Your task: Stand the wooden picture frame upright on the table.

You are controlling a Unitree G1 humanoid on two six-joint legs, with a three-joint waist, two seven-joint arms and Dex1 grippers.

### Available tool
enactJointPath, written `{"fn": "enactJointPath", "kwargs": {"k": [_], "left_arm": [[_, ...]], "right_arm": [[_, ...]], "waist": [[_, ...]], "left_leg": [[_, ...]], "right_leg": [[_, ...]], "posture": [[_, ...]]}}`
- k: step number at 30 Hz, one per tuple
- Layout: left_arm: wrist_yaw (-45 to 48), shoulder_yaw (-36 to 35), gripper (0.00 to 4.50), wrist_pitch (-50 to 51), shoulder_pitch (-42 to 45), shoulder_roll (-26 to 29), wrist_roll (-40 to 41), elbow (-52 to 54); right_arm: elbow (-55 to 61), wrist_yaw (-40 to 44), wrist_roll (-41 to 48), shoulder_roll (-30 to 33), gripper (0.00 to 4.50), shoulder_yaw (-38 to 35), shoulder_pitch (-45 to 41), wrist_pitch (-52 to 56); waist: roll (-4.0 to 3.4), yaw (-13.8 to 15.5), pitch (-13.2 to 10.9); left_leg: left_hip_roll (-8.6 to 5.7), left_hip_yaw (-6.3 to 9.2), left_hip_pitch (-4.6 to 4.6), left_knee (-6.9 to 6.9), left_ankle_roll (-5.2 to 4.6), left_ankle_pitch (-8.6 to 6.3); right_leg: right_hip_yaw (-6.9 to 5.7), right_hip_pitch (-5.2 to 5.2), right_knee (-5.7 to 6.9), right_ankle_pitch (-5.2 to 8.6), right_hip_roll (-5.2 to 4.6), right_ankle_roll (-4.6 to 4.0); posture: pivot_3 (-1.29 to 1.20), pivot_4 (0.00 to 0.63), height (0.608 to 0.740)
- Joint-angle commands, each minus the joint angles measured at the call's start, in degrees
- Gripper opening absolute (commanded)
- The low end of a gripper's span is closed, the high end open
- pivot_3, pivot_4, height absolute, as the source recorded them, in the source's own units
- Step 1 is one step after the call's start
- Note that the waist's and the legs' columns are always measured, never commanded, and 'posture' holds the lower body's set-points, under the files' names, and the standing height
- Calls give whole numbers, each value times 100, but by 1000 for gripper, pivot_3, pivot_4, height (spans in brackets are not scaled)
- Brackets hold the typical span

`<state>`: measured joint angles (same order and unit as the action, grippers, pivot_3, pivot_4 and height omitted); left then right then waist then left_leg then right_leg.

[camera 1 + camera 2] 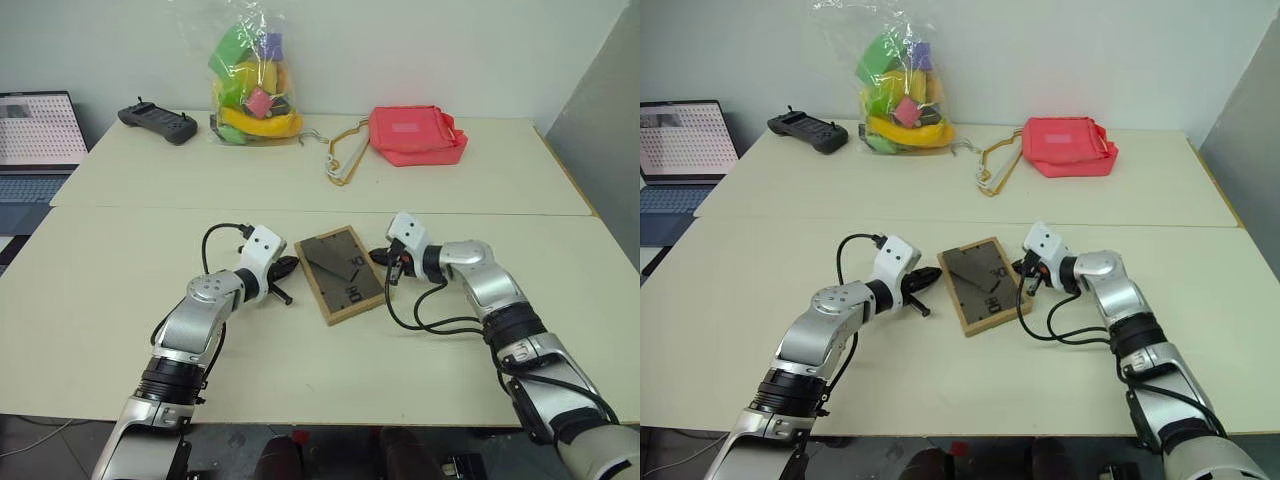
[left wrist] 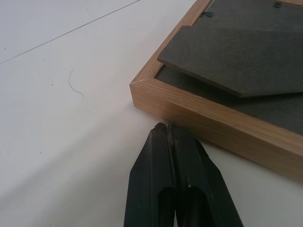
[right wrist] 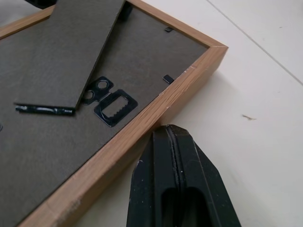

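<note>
My left gripper will back off, open and grip the frame's near corner [image 1: 331,321], because it is shut and only presses the flat frame's side by the frame's far corner.
The wooden picture frame [image 1: 340,276] lies flat on the table [image 1: 120,300] with its dark back and fold-out stand [image 2: 236,61] facing up. A light wood border runs round it. My left gripper [image 1: 292,267] is shut and empty, its tips [image 2: 168,128] right at the frame's left side near a corner. On the opposite side my right gripper [image 1: 377,257] is also shut and empty, tips [image 3: 170,130] against the wood of the right edge. Small black hanger clips [image 3: 111,106] show on the back in the right wrist view.
On the far table section stand a clear bag of colourful toys [image 1: 252,85], a black controller [image 1: 158,122], a red pouch [image 1: 415,133] and a pale hook [image 1: 343,160]. A laptop [image 1: 35,140] sits off the far left. The seam [image 1: 150,207] runs across behind the frame.
</note>
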<state>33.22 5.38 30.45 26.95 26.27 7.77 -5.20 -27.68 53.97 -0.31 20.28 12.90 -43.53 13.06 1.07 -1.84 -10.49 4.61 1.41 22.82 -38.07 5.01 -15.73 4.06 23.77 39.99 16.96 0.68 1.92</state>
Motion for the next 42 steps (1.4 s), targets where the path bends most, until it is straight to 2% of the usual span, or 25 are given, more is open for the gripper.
{"fn": "enactJointPath", "kwargs": {"k": [1, 11, 17, 22, 25, 29, 33, 35, 38, 42], "left_arm": [[157, 105, 25, 124, -4, 28, 23, 408], [845, 607, 25, 1082, -887, 643, 232, 2059], [766, 577, 25, 1420, -1073, 601, 276, 2425], [735, 570, 25, 1267, -1264, 782, 30, 2330], [1231, -83, 520, 1741, -1542, 1004, 802, 2695], [1753, -1267, 1420, 3307, -1742, 1241, 2373, 3059], [1349, -2626, 2352, 5432, -1291, 610, 3514, 2730], [1063, -3048, 2881, 6077, -1056, 457, 4246, 2144], [635, -2940, 3494, 6205, -1016, 855, 5829, 1160], [-105, -2542, 4377, 6205, -1110, 1263, 6914, 590]], "right_arm": [[890, 321, 227, -42, 0, 152, 199, 335], [2348, 668, 403, 342, 0, 343, 955, 1110], [2758, 707, 429, 505, 0, 364, 1179, 1342], [2615, 689, 340, 753, 0, 277, 1166, 1228], [2341, 673, 231, 1027, 0, 146, 1145, 874], [2158, 691, 282, 1247, 0, 49, 1116, 521], [2127, 667, 363, 1202, 0, 32, 1149, 489], [2135, 662, 354, 1196, 0, 64, 1210, 448], [2275, 618, 371, 1142, 0, 124, 1336, 492], [2486, 532, 408, 1089, 0, 151, 1472, 610]], "waist": [[-1, -1, 1], [-1, 0, 2], [-1, 4, 2], [-1, 3, 2], [-1, 3, 2], [0, -5, 1], [1, -3, 1], [2, 4, 2], [2, -8, 2], [1, -24, 2]], "left_leg": [[0, -1, -1, 0, 0, 0], [0, 2, -5, 2, -4, -2], [-2, 3, -23, 1, -22, -13], [-2, 3, -25, 1, -23, -13], [-2, 3, -26, 1, -23, -13], [0, 3, -25, 3, -23, -13], [0, 6, -26, 0, -24, -13], [-2, 11, -24, -3, -24, -13], [-1, 13, -27, -2, -24, -13], [3, 15, -31, 2, -23, -13]], "right_leg": [[0, 0, 0, 0, 0, 0], [0, -6, -3, 0, 1, 0], [-1, -27, -6, 1, 1, 1], [0, -28, -7, 1, 1, 1], [1, -29, -8, 1, 1, 1], [0, -28, -9, 1, 2, 0], [-3, -28, -5, 2, 3, 1], [-7, -33, -6, 2, 3, 1], [-7, -34, -5, 2, 2, 1], [-6, -32, -4, 2, 1, 0]], "posture": [[0, 150, 740], [0, 150, 740], [0, 150, 740], [0, 150, 740], [0, 150, 740], [0, 150, 740], [0, 150, 740], [0, 150, 740], [0, 150, 740], [0, 150, 740]]}}
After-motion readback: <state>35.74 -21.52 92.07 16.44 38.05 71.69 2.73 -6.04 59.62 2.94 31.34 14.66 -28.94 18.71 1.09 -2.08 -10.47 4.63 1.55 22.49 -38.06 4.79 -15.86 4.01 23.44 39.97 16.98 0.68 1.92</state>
